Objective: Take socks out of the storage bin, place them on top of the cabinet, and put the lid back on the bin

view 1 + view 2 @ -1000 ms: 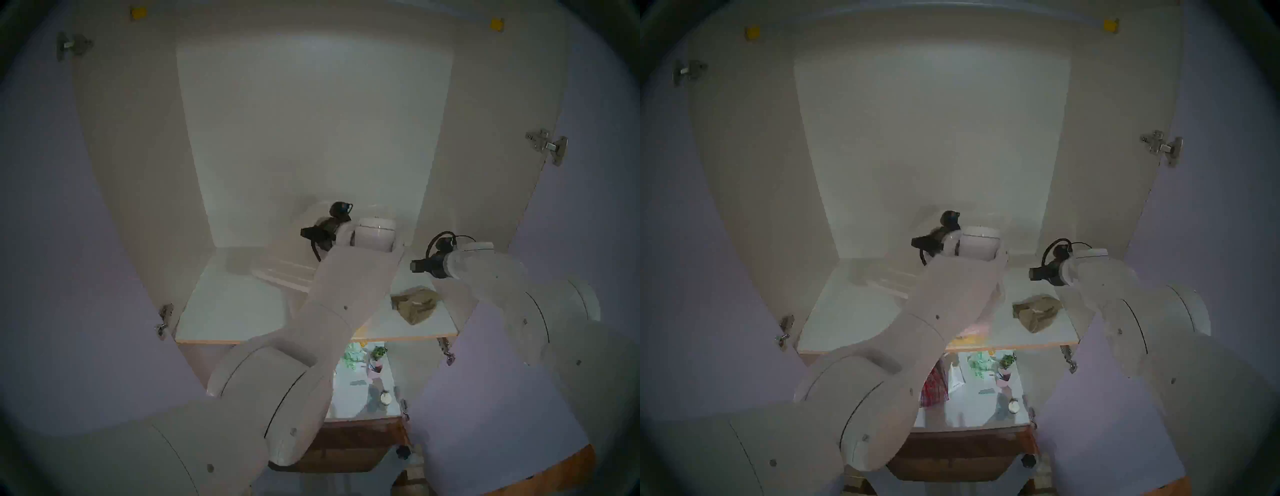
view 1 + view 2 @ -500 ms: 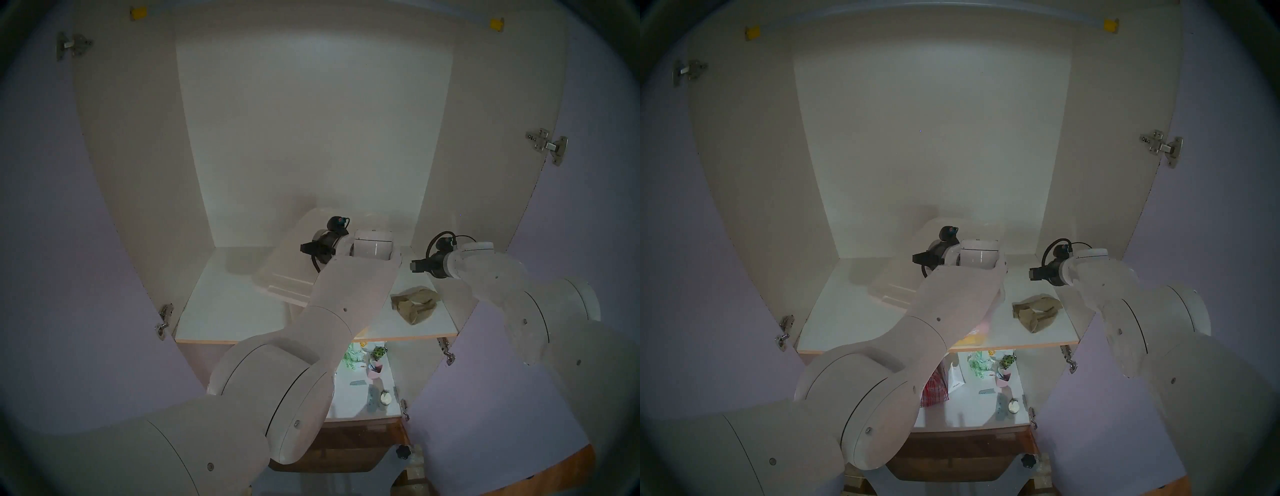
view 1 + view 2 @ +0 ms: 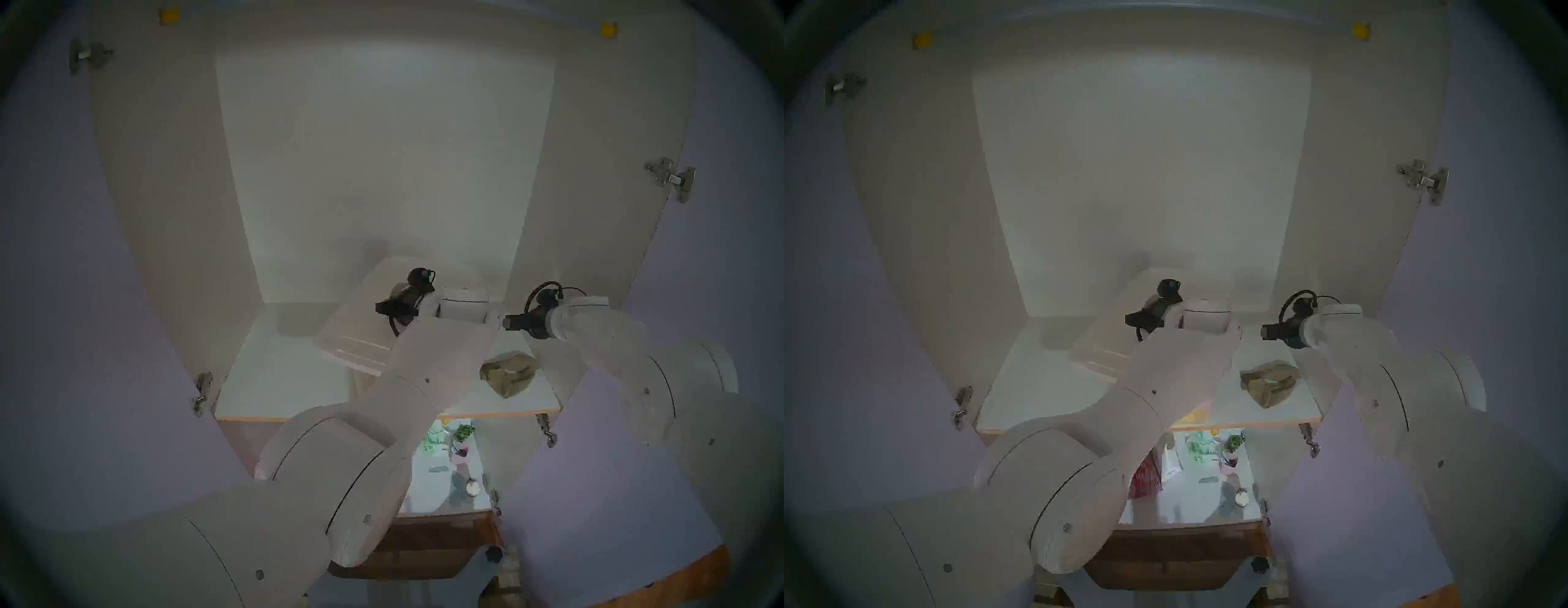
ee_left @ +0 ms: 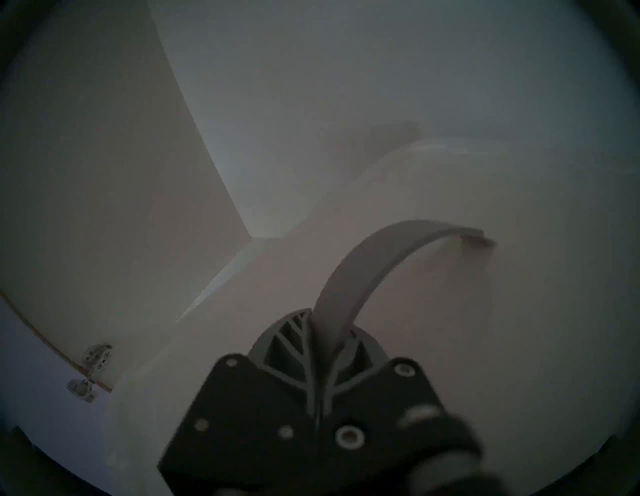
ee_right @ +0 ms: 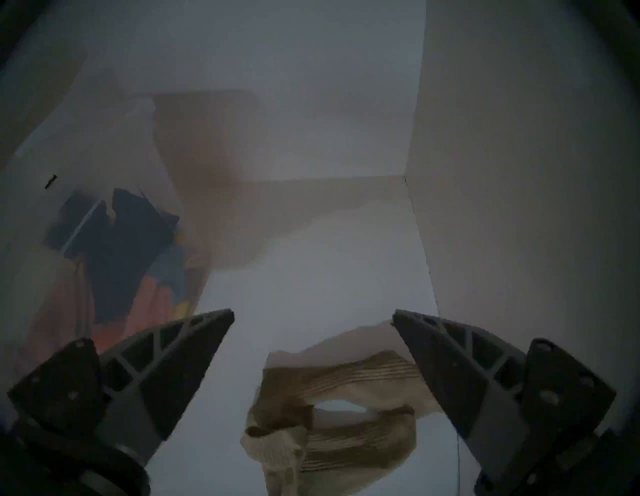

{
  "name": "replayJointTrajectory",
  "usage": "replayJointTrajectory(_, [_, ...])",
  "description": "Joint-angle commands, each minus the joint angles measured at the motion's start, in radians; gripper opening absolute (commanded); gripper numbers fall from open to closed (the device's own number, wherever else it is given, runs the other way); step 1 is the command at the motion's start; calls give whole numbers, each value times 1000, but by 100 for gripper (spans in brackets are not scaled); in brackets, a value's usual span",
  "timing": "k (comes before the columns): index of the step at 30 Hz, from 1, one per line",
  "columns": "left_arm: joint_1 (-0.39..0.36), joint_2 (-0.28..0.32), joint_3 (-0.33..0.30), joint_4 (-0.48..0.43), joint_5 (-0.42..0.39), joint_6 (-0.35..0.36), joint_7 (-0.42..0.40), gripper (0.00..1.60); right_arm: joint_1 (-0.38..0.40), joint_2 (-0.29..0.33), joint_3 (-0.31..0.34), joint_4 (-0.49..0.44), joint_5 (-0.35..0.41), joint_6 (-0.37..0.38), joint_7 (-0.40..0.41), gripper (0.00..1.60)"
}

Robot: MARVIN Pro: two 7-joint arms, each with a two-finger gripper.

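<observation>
The white lid sits crooked over the storage bin, so my left gripper needs to open, nudge the lid straighter, and then retake its grey strap handle (image 4: pixel 387 244).
My left gripper (image 4: pixel 329 322) is shut on the grey strap handle (image 4: pixel 381 253) of the white lid (image 3: pixel 365 322) (image 3: pixel 1115 339). The lid hangs tilted over the cabinet's white shelf (image 3: pixel 275 382), in front of the back wall. The khaki socks (image 3: pixel 508 373) (image 3: pixel 1269 382) (image 5: pixel 332 415) lie on the shelf at the right. My right gripper (image 5: pixel 311 313) hovers open just above and behind them. The clear storage bin (image 5: pixel 104 242), holding dark and pink cloths, shows at the left of the right wrist view. In the head views my left arm hides most of it.
Lilac doors (image 3: pixel 85 297) (image 3: pixel 700 297) stand open on both sides, with metal hinges (image 3: pixel 670 178). The cabinet's side walls close in the shelf. A lower shelf (image 3: pixel 424 496) carries a small plant (image 3: pixel 464 432), a pink cup and several small items. A brown wooden surface (image 3: pixel 424 547) lies below.
My left arm has lowered the lid and carried it slightly to the right. The right arm and the socks have stayed almost still.
</observation>
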Motion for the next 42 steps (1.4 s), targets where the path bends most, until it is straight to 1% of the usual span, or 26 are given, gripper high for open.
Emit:
replayJointTrajectory(1, [-37,-18,11,-3,-17,-45,3,0,48,7,51,-22,42,-1,48,160])
replayJointTrajectory(9, [-53,-18,-2,27,-48,-95,17,0,54,-17,193,-14,78,17,108,160])
replayJointTrajectory(11, [-56,-18,-4,30,-52,-101,17,0,53,-21,201,-15,76,15,111,160])
replayJointTrajectory(13, [-65,-18,-11,40,-66,-123,21,0,49,-31,225,-15,68,16,122,160])
replayJointTrajectory(14, [-65,-18,-11,40,-66,-123,21,0,49,-31,225,-15,68,16,122,160])
replayJointTrajectory(16, [-76,-18,-32,51,-82,-143,30,0,48,-32,230,-15,65,16,126,160])
replayJointTrajectory(20, [-90,-18,-37,65,-90,-153,29,0,48,-32,232,-14,64,19,134,160])
replayJointTrajectory(28, [-122,-18,0,92,-132,-167,-9,0,47,-31,236,-12,60,26,152,160])
replayJointTrajectory(37, [-136,-18,30,124,-172,-179,-36,0,47,-30,239,-11,59,29,163,160])
replayJointTrajectory(38, [-139,-18,31,129,-179,-182,-39,8,47,-30,239,-11,58,30,165,160])
replayJointTrajectory(39, [-142,-18,35,133,-185,-182,-44,8,47,-30,239,-10,58,30,167,160])
replayJointTrajectory(40, [-144,-18,36,136,-189,-184,-46,12,47,-30,239,-10,58,30,167,160])
replayJointTrajectory(42, [-148,-18,42,145,-199,-188,-56,14,47,-29,239,-10,58,31,170,160])
